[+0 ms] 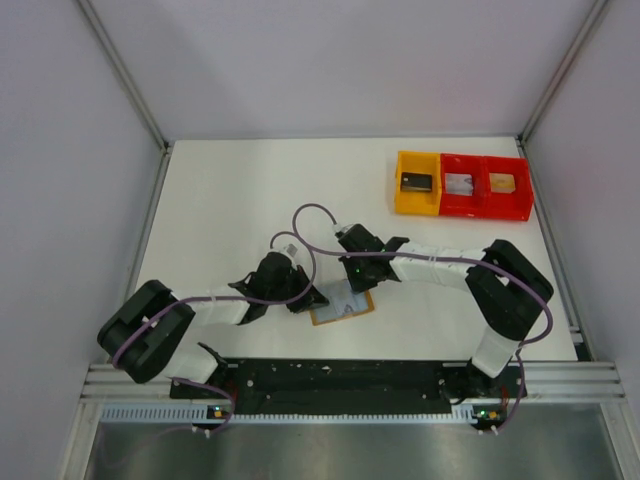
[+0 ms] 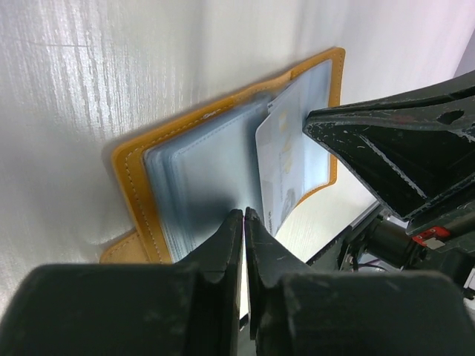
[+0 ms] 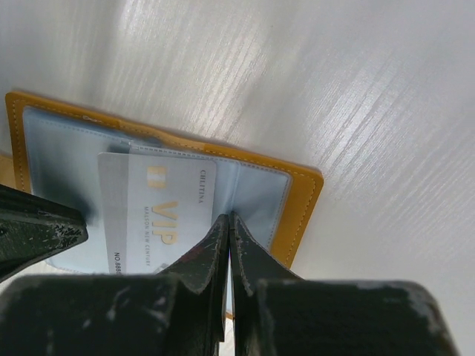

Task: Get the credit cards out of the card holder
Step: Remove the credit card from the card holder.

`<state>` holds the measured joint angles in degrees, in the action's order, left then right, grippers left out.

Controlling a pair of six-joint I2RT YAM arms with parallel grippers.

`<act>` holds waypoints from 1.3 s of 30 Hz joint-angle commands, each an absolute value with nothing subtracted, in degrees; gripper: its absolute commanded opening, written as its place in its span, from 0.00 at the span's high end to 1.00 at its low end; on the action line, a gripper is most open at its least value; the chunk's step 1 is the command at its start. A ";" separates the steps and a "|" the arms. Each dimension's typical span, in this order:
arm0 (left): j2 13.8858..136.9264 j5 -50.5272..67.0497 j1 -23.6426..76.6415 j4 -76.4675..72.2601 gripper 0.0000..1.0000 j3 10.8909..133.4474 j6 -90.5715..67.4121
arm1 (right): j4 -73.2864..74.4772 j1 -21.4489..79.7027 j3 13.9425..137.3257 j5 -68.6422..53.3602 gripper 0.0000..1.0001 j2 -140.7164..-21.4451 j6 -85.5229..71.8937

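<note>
I see my left gripper's fingers are shut just beside the credit card's free edge, so next I open them and pinch the card by that edge (image 2: 270, 222) before pulling.
The card holder (image 1: 352, 313) lies open on the table, tan-orange outside and grey-blue inside (image 2: 208, 170) (image 3: 289, 189). One pale credit card (image 3: 156, 211) with gold "VIP" lettering lies partly out of a sleeve; it also shows in the left wrist view (image 2: 286, 159). My left gripper (image 1: 312, 298) (image 2: 244, 213) is nearly shut, its tips just above the holder's inner face by the card's raised left edge. My right gripper (image 1: 352, 280) (image 3: 228, 216) is shut, its tips at the card's right edge. I cannot tell whether it pinches the card. One right finger (image 2: 386, 141) reaches over the card.
A yellow tray (image 1: 402, 205) and a red double tray (image 1: 485, 212) stand at the back right, each with a small rectangle inside. Side walls and metal frame rails bound the table. A purple cable (image 1: 305, 225) loops above the grippers.
</note>
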<state>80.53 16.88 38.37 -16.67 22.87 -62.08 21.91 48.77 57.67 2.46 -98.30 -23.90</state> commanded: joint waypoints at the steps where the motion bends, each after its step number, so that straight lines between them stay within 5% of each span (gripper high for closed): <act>1: 80.07 16.52 38.50 -18.37 0.84 23.21 -62.31 | 24.08 48.08 56.78 4.04 1.00 -97.12 -21.80; 5: 79.28 16.00 38.50 -18.81 0.74 23.29 -62.84 | 23.29 48.08 56.52 4.75 1.00 -96.77 -22.59; 29: 87.01 13.80 38.41 -16.70 0.71 29.71 -62.14 | 21.71 48.16 55.72 3.60 1.00 -97.73 -22.50; 34: 87.36 14.33 38.41 -17.14 1.00 29.45 -62.05 | 21.62 48.08 55.37 3.87 1.00 -97.39 -22.68; 39: 85.79 13.63 38.41 -16.53 1.00 28.21 -61.70 | 21.27 47.90 54.93 4.66 1.00 -95.98 -23.55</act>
